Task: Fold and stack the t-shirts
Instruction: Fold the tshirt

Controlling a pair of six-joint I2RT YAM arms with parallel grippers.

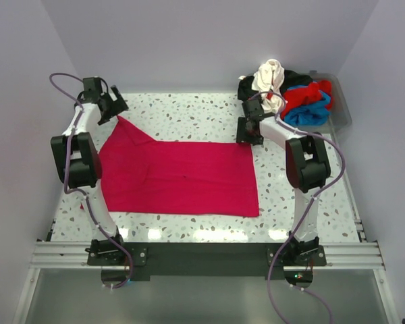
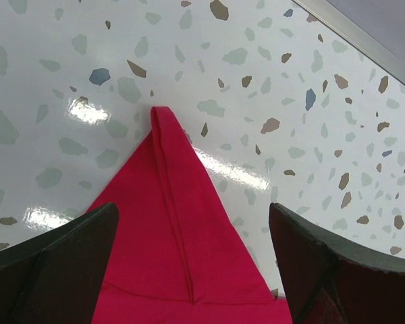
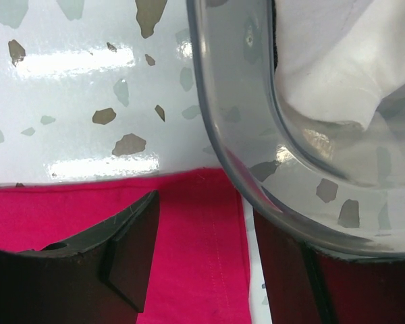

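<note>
The fingers of my left gripper should close on the red t-shirt's sleeve (image 1: pixel 123 123) (image 2: pixel 173 154), just short of its pointed end, and bunch up the cloth between them.
A red t-shirt (image 1: pixel 179 175) lies spread flat on the speckled table (image 1: pixel 189 111), with one sleeve pointing to the far left. My left gripper (image 1: pixel 113 108) is open over that sleeve tip; in the left wrist view the red sleeve (image 2: pixel 169 229) lies between the spread jaws of the gripper (image 2: pixel 192 270). My right gripper (image 1: pixel 248 135) is open at the shirt's far right corner. In the right wrist view the gripper (image 3: pixel 202 263) straddles the hemmed corner (image 3: pixel 202 229), low over the cloth. Neither gripper holds anything.
A clear plastic bin (image 1: pixel 341 108) stands at the back right with a pile of white, black, red and blue shirts (image 1: pixel 290 91). Its rim (image 3: pixel 223 101) lies just beyond my right fingers, with white cloth (image 3: pixel 324 61) inside. Walls enclose the table.
</note>
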